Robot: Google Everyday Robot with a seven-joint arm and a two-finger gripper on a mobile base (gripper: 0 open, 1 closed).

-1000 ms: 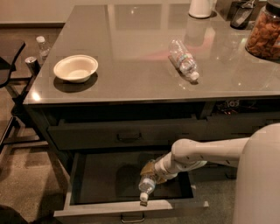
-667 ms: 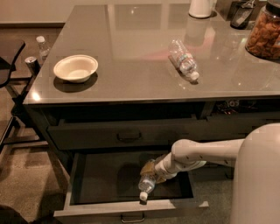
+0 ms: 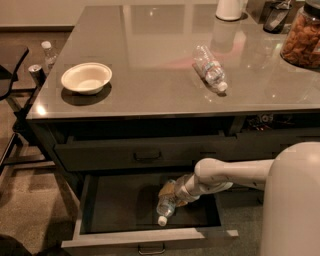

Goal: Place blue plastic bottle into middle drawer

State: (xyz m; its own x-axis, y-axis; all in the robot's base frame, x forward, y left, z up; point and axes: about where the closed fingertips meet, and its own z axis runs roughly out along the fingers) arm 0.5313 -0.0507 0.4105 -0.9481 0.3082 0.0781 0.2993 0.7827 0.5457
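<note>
My gripper will release the blue plastic bottle, now tilted low over the drawer floor, on the middle drawer's bottom (image 3: 158,209), behind the handle of that drawer's front panel.
The middle drawer (image 3: 150,238) is pulled open below the counter, its dark interior showing. My gripper (image 3: 173,193) reaches into it from the right and is shut on the blue plastic bottle (image 3: 165,206). It holds the bottle by the base end. The bottle is tilted, with its white cap pointing down toward the drawer's front left, low over the drawer floor. Whether it touches the floor I cannot tell.
The shallower drawer with a black handle (image 3: 147,156) is closed above. On the countertop lie a clear ribbed bottle (image 3: 210,69), a white bowl (image 3: 86,77), a snack jar (image 3: 302,37) and a white container (image 3: 230,9). A chair with a bottle (image 3: 48,54) stands at the left.
</note>
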